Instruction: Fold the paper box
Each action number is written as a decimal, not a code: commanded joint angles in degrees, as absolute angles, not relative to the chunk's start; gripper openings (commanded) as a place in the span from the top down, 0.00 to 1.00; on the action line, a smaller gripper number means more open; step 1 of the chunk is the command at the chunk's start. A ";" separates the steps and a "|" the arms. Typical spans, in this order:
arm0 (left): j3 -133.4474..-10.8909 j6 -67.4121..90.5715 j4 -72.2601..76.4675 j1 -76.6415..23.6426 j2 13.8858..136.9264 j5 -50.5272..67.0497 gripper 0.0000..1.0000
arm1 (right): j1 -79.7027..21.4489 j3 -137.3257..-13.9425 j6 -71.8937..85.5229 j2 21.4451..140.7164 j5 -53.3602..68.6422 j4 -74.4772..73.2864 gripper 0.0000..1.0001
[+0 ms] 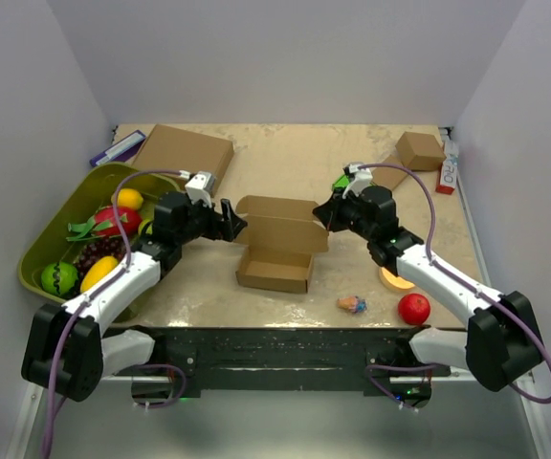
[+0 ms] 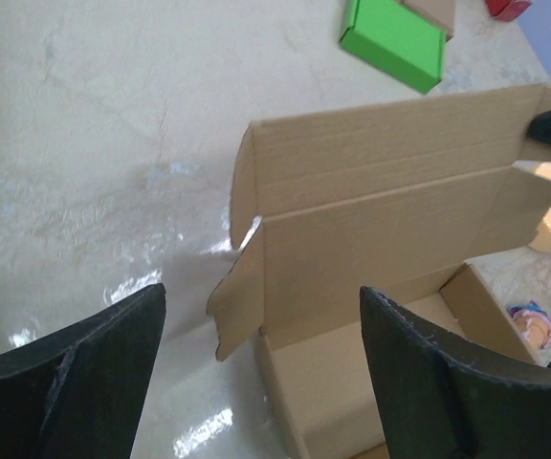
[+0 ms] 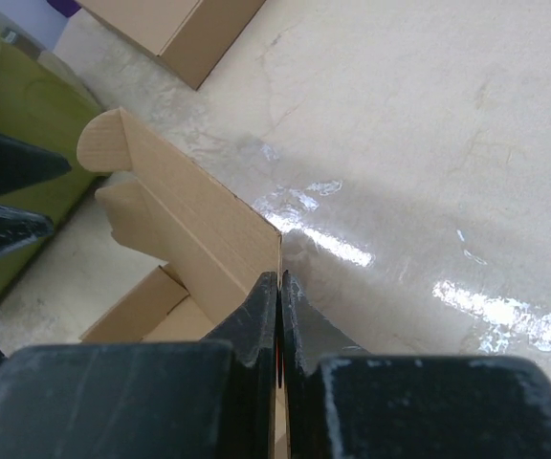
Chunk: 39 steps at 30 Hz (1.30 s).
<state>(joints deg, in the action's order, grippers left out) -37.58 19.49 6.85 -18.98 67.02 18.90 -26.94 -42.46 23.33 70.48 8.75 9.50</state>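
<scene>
The lid's lower side flaps spread wider than the tray, so I need to release the lid's edge with my right gripper and pinch the flap (image 1: 322,240) beside it.
The paper box (image 1: 275,251) sits mid-table, a brown cardboard mailer with its tray open and its lid standing upright. My right gripper (image 1: 325,214) is shut on the lid's right edge. In the right wrist view its tips (image 3: 279,279) pinch the cardboard of the box (image 3: 189,215) at that upper corner. My left gripper (image 1: 233,226) hangs open just left of the lid. In the left wrist view the left gripper (image 2: 261,292) has its fingers (image 2: 94,373) spread wide, with the box's (image 2: 381,220) left side flap between them and untouched.
A green tray (image 1: 41,251) of fruit lies at the left. A larger brown box (image 1: 185,153) and a small cube box (image 1: 419,150) stand at the back. A small green box (image 2: 393,40), a red apple (image 1: 413,308), a small toy (image 1: 352,304) and an orange disc (image 1: 395,279) lie to the right.
</scene>
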 commanded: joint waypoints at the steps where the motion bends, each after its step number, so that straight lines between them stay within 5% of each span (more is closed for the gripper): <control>1: -34.98 21.36 11.07 -20.83 66.53 12.06 0.14 | -26.89 -42.28 22.15 68.65 10.72 11.42 1.00; 7: -34.36 21.18 13.71 -22.76 70.48 10.72 0.16 | -26.89 -41.13 22.41 67.41 12.04 12.66 1.00; 25: -38.49 20.57 14.06 -32.60 77.52 2.91 1.00 | -26.98 -42.10 21.80 67.50 8.26 11.26 1.00; 28: -38.93 18.12 14.59 -32.70 76.12 0.44 1.00 | -26.89 -44.29 21.45 67.76 6.42 6.09 0.79; 29: -38.94 16.19 15.20 -32.70 75.50 0.18 1.00 | -26.98 -44.56 21.62 67.59 6.33 5.02 0.57; 32: -38.85 12.85 15.38 -32.78 73.92 0.18 1.00 | -26.81 -43.69 20.83 66.01 4.31 2.20 0.20; 39: -37.88 8.79 15.91 -32.78 72.33 0.52 1.00 | -26.89 -39.64 19.34 64.60 1.67 2.19 0.07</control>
